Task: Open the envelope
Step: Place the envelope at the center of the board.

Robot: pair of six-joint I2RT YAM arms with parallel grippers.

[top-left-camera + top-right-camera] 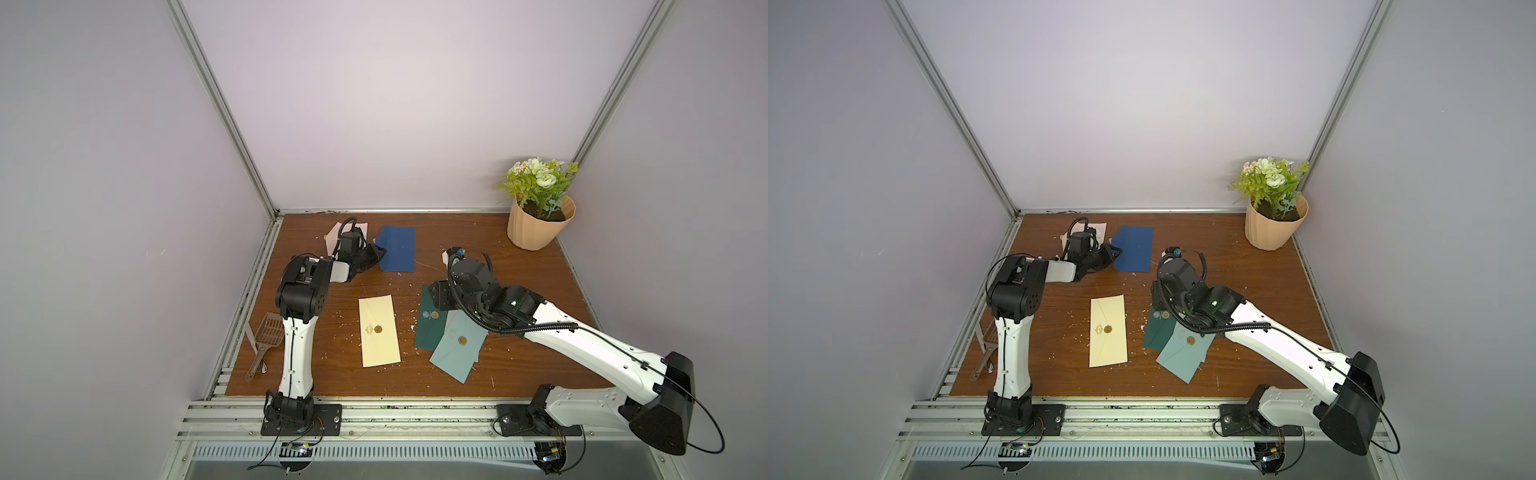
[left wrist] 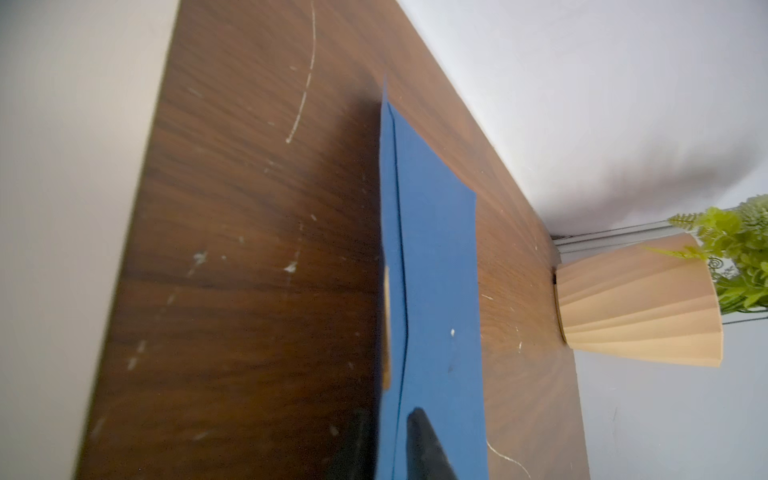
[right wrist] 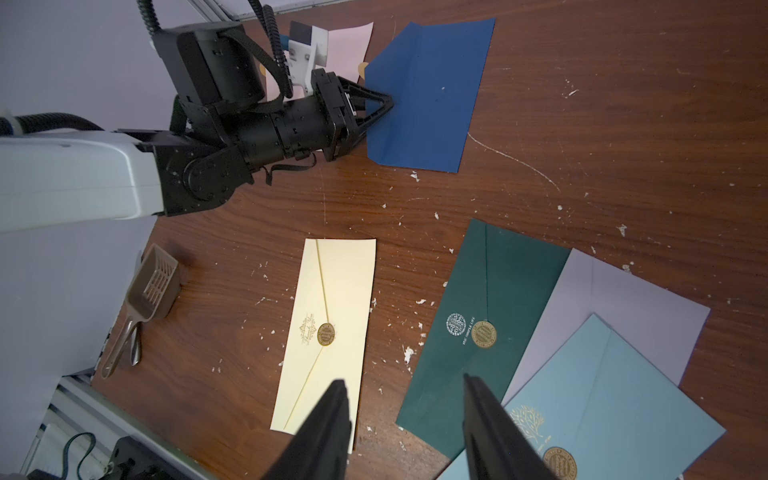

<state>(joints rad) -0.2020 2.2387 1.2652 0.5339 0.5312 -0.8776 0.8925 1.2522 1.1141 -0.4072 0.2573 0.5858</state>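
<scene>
The cream envelope is next for my right gripper, which should go to it and grab its long edge (image 1: pixel 394 321) (image 3: pixel 366 320) facing the dark green envelope, near the gold seal.
A navy blue envelope (image 1: pixel 397 249) (image 1: pixel 1133 249) lies at the back of the wooden table, with its flap lifted off the body on the side toward my left arm. A gold seal (image 2: pixel 386 324) shows on that flap. My left gripper (image 3: pixel 390 106) (image 2: pixel 390 413) lies low and level at the flap's edge. Its jaws stand slightly apart with the blue flap between them. My right gripper (image 3: pixel 404 379) hangs open and empty above the table, between a cream envelope (image 3: pixel 332 324) and a dark green envelope (image 3: pixel 469 324), both still sealed with gold stickers.
Light teal (image 1: pixel 457 349) and lavender (image 3: pixel 623 307) envelopes overlap the green one. A pink envelope (image 1: pixel 334 232) lies under the left wrist. A flower pot (image 1: pixel 538 226) stands at the back right corner. A brown scoop (image 1: pixel 266 336) rests beside the table's left edge. White scraps dot the wood.
</scene>
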